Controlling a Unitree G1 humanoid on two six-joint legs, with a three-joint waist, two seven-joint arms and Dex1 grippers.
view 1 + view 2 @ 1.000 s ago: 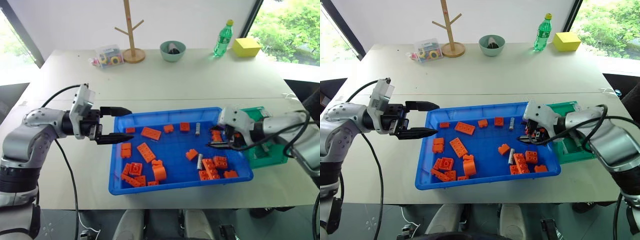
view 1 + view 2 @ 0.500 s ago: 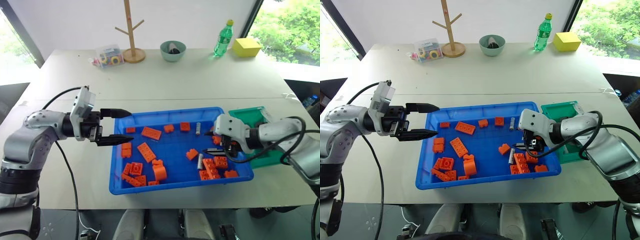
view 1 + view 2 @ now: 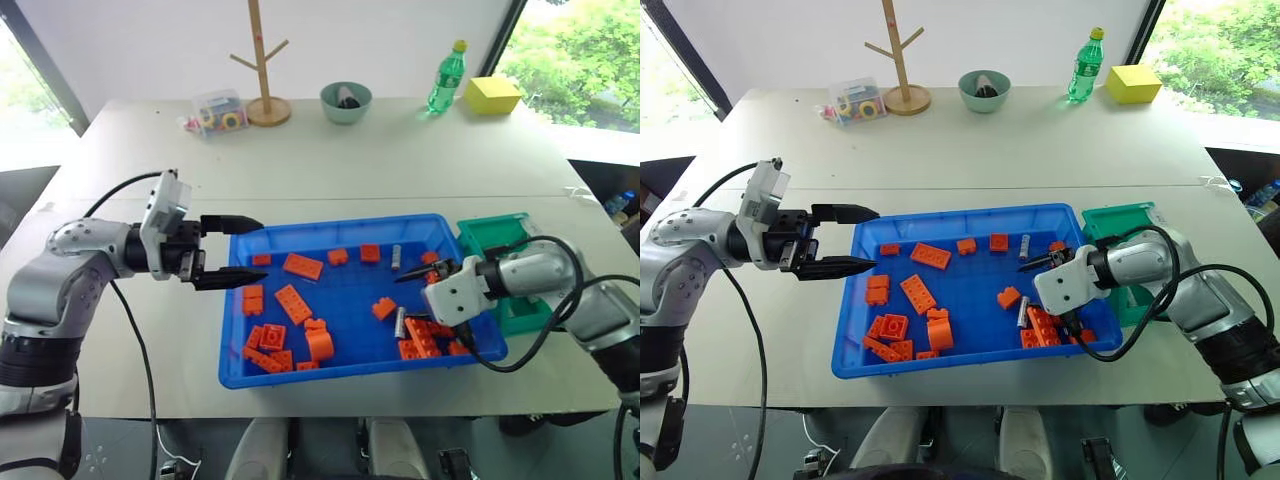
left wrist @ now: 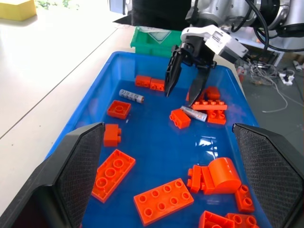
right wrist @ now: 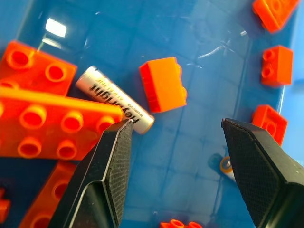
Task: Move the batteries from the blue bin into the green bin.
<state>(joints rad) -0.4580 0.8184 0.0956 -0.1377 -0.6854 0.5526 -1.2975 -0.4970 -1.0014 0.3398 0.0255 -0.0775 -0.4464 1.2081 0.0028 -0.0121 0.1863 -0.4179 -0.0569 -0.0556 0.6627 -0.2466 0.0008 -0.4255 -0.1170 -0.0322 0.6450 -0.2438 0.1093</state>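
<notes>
The long orange brick crowds the side of the near battery (image 5: 143, 123), so next my right gripper will push its closed fingertips in between the two to part them.
The blue bin (image 3: 330, 222) holds several orange bricks and two batteries. One battery (image 3: 399, 322) lies against a cluster of bricks at the bin's right, its end tucked under an orange brick (image 5: 52, 126). The other battery (image 3: 395, 258) lies near the far rim. My right gripper (image 3: 420, 290) hangs open just above the nearer battery (image 5: 114, 100), angled down into the bin and holding nothing. My left gripper (image 3: 262, 249) is open and level at the bin's left rim, pointing across it. The green bin (image 3: 490, 228) stands against the blue bin's right end, partly behind my right arm.
At the table's far side stand a teal bowl (image 3: 345, 101), a green bottle (image 3: 447, 76), a yellow box (image 3: 492, 94), a wooden rack (image 3: 265, 60) and a clear box of toys (image 3: 218, 110). Loose orange bricks (image 3: 293, 304) crowd the bin's left and near parts.
My right gripper has rolled over and dropped lower, moving toward the near right of the blue bin above the battery by the bricks. The left arm has stayed put.
</notes>
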